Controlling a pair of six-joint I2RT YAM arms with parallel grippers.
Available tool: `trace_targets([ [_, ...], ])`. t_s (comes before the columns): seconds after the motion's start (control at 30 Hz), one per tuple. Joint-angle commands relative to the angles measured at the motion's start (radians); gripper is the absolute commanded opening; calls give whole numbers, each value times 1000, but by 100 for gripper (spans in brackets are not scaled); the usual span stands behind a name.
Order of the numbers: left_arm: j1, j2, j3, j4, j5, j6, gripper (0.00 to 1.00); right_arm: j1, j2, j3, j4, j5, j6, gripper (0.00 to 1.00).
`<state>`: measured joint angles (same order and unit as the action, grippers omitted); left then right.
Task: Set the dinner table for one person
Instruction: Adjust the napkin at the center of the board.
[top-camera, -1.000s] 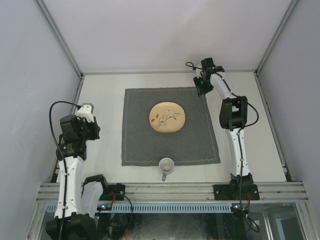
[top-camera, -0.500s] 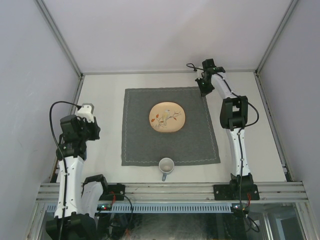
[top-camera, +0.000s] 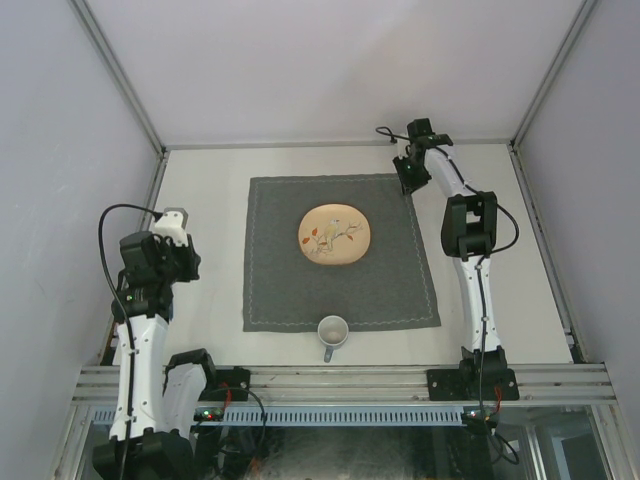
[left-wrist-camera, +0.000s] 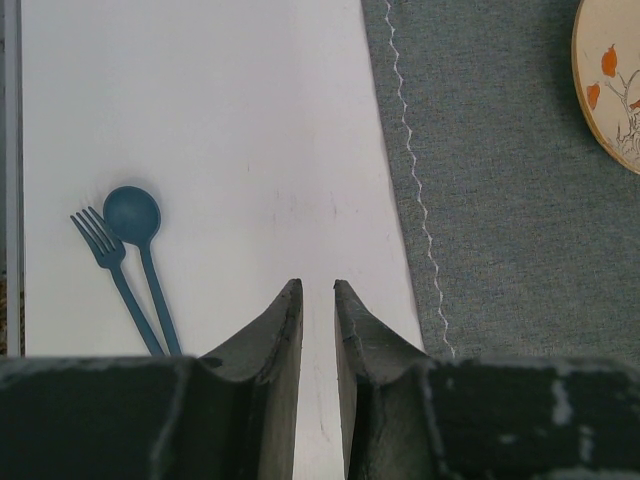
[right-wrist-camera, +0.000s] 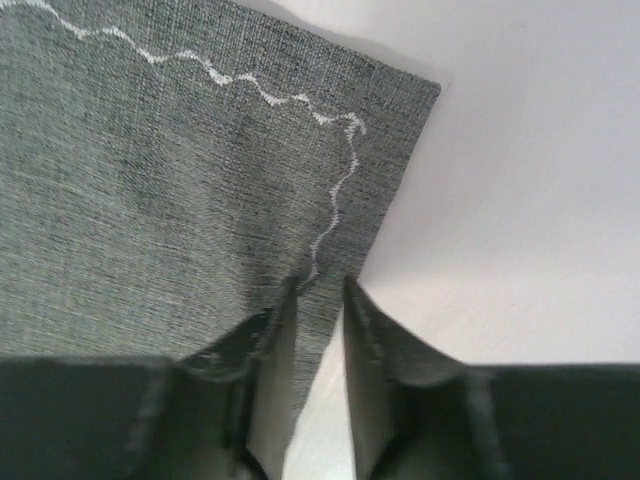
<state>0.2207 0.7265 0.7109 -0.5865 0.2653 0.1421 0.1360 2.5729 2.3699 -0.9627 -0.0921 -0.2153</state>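
Note:
The cloth's side slants in toward the cloth's far corner by the robot's right gripper, so the robot should pinch the cloth's edge there (right-wrist-camera: 349, 250) and pull it out straight.
The off-white dinner table (top-camera: 210, 190) carries a square dark grey stitched cloth (top-camera: 340, 290). A tan plate with a flower pattern (top-camera: 335, 234) lies on the cloth, and its edge also shows in the left wrist view (left-wrist-camera: 605, 90). A grey mug (top-camera: 332, 331) stands at the cloth's near edge. A blue spoon (left-wrist-camera: 132, 213) and a blue fork (left-wrist-camera: 97, 232) lie side by side on the table, left of my left gripper (left-wrist-camera: 318, 288); that gripper (top-camera: 175, 216) is slightly open and empty above bare table. My right gripper (right-wrist-camera: 320, 285) is part open just over the cloth's edge (right-wrist-camera: 330, 300) at its far right corner (top-camera: 405, 178).
Metal rails (top-camera: 150, 200) and white walls enclose the table on three sides. Bare table lies on both sides of the cloth and behind it. The arm bases stand on the near rail (top-camera: 340, 380).
My right gripper has shifted slightly toward the far right at the cloth's corner. The left arm, plate and mug have not moved.

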Motion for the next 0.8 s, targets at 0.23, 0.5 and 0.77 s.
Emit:
trace_targets([
  [0.23,-4,3,51,32,12,-10,23,-20,-39,-25,9,-36,13,52],
  [0.5,-5,4,38,36,6,-5,23,-6,-20,-19,2,-28,1,33],
  [0.77,-4,25,41,56,13,-17,23,-3,-9,-12,2,-12,2,0],
])
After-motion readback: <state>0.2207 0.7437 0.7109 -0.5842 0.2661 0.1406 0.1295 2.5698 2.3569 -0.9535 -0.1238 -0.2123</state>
